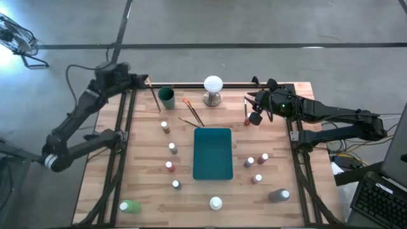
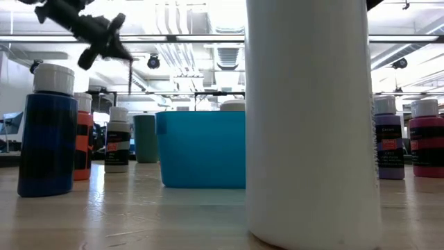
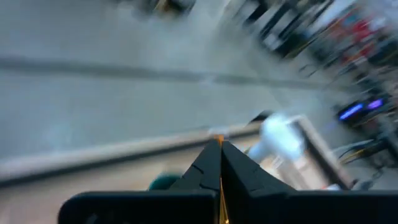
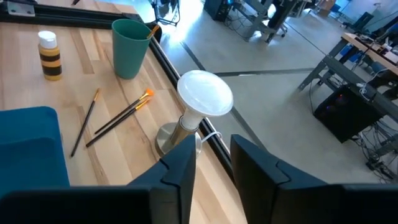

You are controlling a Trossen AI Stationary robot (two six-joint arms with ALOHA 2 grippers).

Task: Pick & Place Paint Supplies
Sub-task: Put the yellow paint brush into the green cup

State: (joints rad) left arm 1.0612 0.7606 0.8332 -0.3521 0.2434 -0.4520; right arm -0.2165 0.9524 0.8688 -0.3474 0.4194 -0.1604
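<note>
The robot's left gripper should release the thin brush, which hangs beside the teal cup now, inside the teal cup (image 1: 166, 95) (image 3: 164, 182), leaving the brush standing there.
My left gripper (image 1: 145, 81) is raised over the table's far left corner, shut on a thin brush (image 1: 154, 97) that hangs beside the teal cup (image 1: 166, 97). My right gripper (image 1: 254, 109) hovers open and empty over the far right part of the table, right of the white lamp bulb (image 1: 213, 83); its fingers (image 4: 180, 165) stand apart. Small white-capped bottles stand upright on both sides of the teal tray (image 1: 213, 172), among them a brown one (image 1: 165, 127), a green one (image 1: 130, 205) and a grey one (image 1: 278, 195). Three brushes (image 1: 193, 113) lie flat behind the tray. My left gripper pinches the brush between its two shut fingers (image 3: 199, 168); an orange sliver of the bristles (image 3: 219, 140) shows between the fingertips. In the low view the brush (image 2: 130, 75) hangs below the gripper (image 2: 104, 42), lifted clear of the table.
The white lamp bulb on its metal base (image 4: 202, 99) stands at the far edge, close to my right gripper. A large white bottle (image 2: 312, 118) fills the low view's foreground. Black frame rails (image 1: 124, 140) run along both table sides. Bare wood lies between the tray and the bottles.
</note>
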